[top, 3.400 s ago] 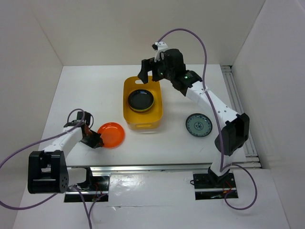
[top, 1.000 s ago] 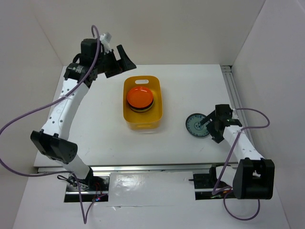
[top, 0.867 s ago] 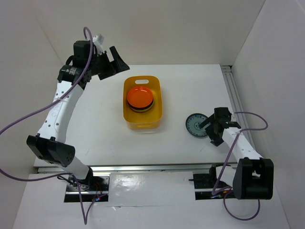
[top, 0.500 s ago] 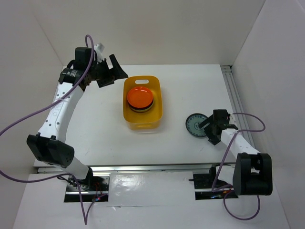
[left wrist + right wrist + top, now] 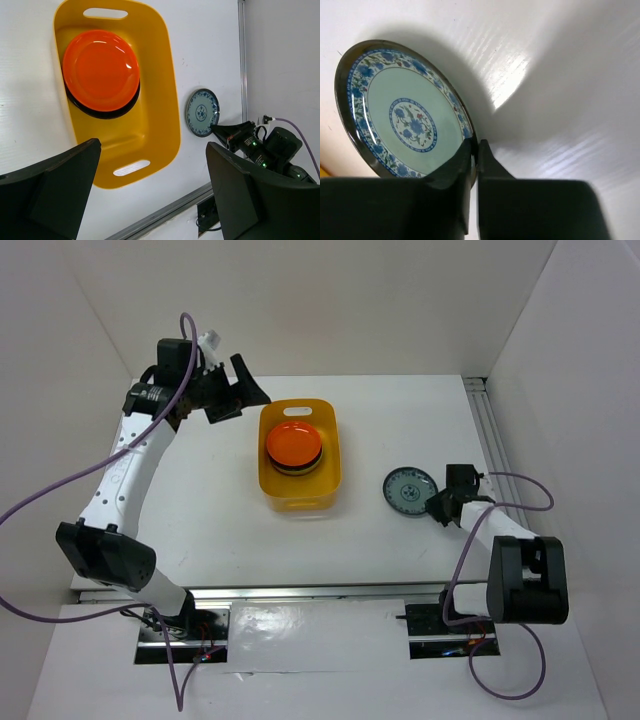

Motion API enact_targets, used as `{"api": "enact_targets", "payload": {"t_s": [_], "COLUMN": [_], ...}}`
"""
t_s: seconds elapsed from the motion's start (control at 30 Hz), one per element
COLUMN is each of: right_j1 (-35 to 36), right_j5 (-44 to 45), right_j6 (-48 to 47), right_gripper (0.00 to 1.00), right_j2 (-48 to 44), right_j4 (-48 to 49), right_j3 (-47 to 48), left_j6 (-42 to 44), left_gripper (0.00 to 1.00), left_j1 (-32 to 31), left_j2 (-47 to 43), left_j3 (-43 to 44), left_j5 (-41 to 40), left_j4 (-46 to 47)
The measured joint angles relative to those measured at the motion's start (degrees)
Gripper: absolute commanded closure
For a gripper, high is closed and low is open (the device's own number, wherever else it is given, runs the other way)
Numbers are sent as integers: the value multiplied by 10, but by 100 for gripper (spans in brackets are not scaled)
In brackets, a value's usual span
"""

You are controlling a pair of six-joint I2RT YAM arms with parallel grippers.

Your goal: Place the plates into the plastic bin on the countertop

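Observation:
My right gripper is going to let go of the blue-patterned plate on top of the orange plate (image 5: 295, 448) inside the plastic bin.
The plastic bin (image 5: 336, 462) stands mid-countertop (image 5: 200, 500) and holds a stack of plates, an orange plate (image 5: 293, 442) on top and a black one (image 5: 107, 113) under it. Right of the bin lies a blue-patterned plate (image 5: 409, 490). My right gripper (image 5: 438, 506) is low at that plate's near-right edge. In the right wrist view its jaws (image 5: 475, 148) are shut on the patterned plate's (image 5: 405, 120) rim, one finger above and one below. My left gripper (image 5: 246, 396) hangs open and empty, high off the bin's back-left corner; its view looks down on the bin (image 5: 161, 100).
Metal rails run along the countertop's right edge (image 5: 490, 440) and front edge (image 5: 300, 590). White walls close in the left, back and right sides. The right arm (image 5: 260, 145) lies low near the front right corner.
The right gripper has slid in over the patterned plate's rim and shut on it, nudging the plate a little to the left. The left arm drew back left of the bin, then stayed still.

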Motion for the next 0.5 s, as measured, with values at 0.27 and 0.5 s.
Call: {"api": "enact_targets", "payload": {"t_s": [0.27,0.5], "right_j1": [0,42], "right_j5": [-14,41], "right_j6": [16,11], "right_gripper": [100,100], "right_j2": [21,18], "right_j4": [-4,-76], "right_j3": [37,208], "left_j6": [0,-27], "left_gripper": [0,0], "left_j1": [1,34], "left_j2": [0,1], "left_j3": [0,-12], "left_j5": [-10,-79], "left_j4": [0,-20]}}
